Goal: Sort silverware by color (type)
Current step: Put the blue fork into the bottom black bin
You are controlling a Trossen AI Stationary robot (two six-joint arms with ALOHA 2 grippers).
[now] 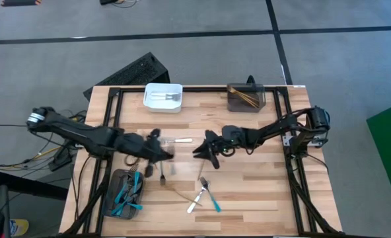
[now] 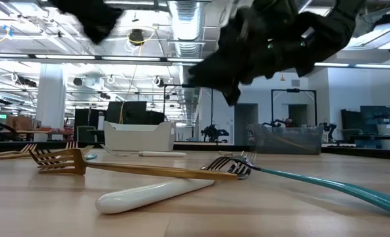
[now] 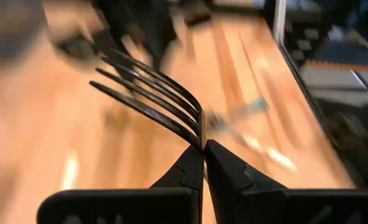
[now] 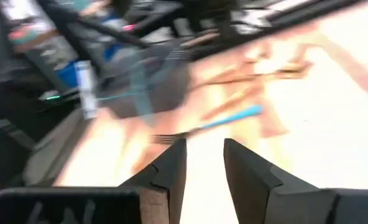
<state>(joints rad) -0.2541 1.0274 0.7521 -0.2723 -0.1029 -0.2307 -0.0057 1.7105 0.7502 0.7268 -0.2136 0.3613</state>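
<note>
My left gripper will let go of the dark fork onto the blue-handled pieces in the near dark bin (image 1: 124, 198).
My left gripper (image 1: 160, 155) hovers left of the table's middle, shut on a dark fork (image 3: 151, 94) whose tines stick out past the fingers. My right gripper (image 1: 204, 151) is open at the middle of the table with nothing between its fingers (image 4: 204, 163). Loose silverware lies flat near the near edge: a gold fork (image 2: 136, 169), a white-handled piece (image 2: 154, 194) and a blue-handled fork (image 1: 213, 198), with another blue-handled fork, farther left, in the right wrist view (image 4: 234, 118). Another white-handled piece (image 1: 181, 140) lies between the grippers. My left gripper pinches the dark fork between its two fingertips (image 3: 187, 171), at the neck just behind the tines (image 3: 198, 138). The tines point away from the gripper, slanting off to the left in the left wrist view. The handle is hidden behind the fingers. The fork looks lifted off the table.
A white bin (image 1: 164, 97) with silver pieces and a dark bin (image 1: 246, 98) with gold pieces stand at the far edge. A dark bin (image 1: 125, 194) with blue-handled pieces sits at the near left corner. Bare wood lies on the right half.
</note>
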